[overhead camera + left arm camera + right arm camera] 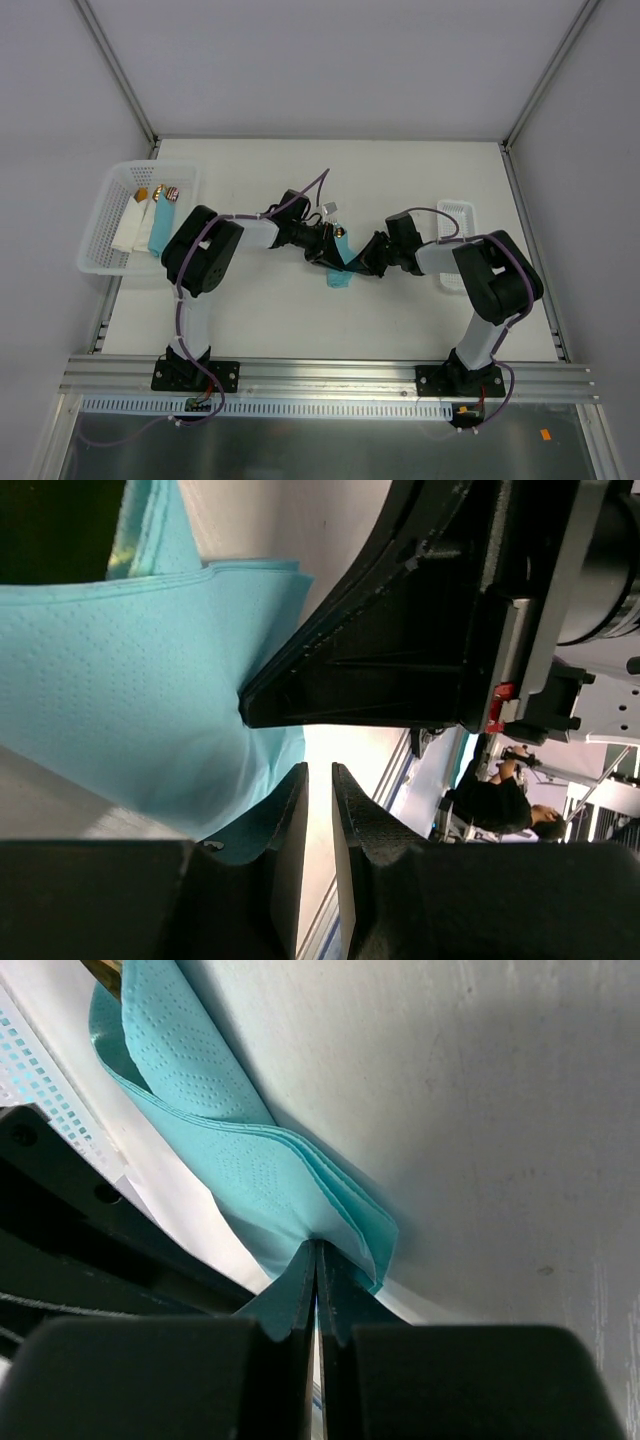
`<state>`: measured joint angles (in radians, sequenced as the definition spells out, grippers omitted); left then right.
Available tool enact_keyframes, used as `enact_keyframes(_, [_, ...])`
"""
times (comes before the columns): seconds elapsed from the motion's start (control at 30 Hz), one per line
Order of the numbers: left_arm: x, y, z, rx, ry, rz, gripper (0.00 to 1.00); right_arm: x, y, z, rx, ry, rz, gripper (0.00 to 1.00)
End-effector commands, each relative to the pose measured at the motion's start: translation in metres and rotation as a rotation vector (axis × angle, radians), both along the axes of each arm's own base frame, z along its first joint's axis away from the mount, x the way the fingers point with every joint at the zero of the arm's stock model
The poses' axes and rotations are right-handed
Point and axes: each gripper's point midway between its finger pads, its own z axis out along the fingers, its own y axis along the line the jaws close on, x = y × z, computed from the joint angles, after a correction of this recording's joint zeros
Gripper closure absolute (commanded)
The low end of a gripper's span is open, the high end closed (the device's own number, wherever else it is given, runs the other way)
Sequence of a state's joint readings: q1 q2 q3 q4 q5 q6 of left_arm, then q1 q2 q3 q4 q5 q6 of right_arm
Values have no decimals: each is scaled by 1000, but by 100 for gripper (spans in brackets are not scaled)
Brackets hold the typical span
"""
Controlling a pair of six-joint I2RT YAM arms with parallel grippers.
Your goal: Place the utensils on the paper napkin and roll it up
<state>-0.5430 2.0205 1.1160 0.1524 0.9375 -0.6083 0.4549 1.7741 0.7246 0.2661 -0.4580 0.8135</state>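
Note:
The robot's right gripper is pinching the napkin's layered edge far below the utensils, so it should open, move up and pinch the folded rim closer to the utensils (258, 1124).
The turquoise paper napkin (338, 277) lies bunched in the middle of the table, where both grippers meet. My right gripper (358, 265) is shut on its layered edge; the right wrist view shows the fingertips (317, 1245) pinching the folded napkin (250, 1170). My left gripper (333, 243) sits just beyond it; in its wrist view the jaws (318, 772) stand a narrow gap apart with nothing between them, and the napkin (120, 680) lies beside the left finger. A brownish-gold utensil tip (341, 233) pokes out above the napkin. It also shows at the right wrist view's top edge (100, 970). Other utensils are partly hidden.
A white mesh basket (100, 215) at the far left holds white and turquoise napkins with the bare ends of cutlery sticking out. A small white tray (457, 212) stands to the right, behind the right arm. The right gripper's black body (450, 610) fills the left wrist view's upper right.

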Motion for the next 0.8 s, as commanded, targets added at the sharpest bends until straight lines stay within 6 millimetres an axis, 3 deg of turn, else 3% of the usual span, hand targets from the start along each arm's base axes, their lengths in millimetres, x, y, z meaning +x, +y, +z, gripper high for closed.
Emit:
enact_keyframes(0.0, [-7, -2, -10, -17, 46, -11, 84, -64, -48, -66, -255, 251, -17, 100])
enact_keyframes(0.23, [-16, 7, -43, 52, 91, -4, 85, -62, -48, -64, -253, 243, -18, 100])
enact_keyframes(0.37, [-20, 15, -62, 120, 101, -2, 85, -54, -47, -51, -247, 175, -10, 97])
enact_keyframes(0.47, [-25, 21, -74, 164, 110, -9, 85, -45, -52, -38, -274, 101, 8, 83])
enact_keyframes(0.5, [-27, 23, -77, 176, 119, -13, 85, -40, -50, -26, -272, 69, 18, 72])
enact_keyframes(0.6, [-26, 25, -79, 186, 107, -20, 85, -22, -49, -4, -275, -28, 50, 61])
enact_keyframes(0.77, [-24, 25, -78, 199, 97, -28, 85, 1, -43, 19, -285, -123, 117, 53])
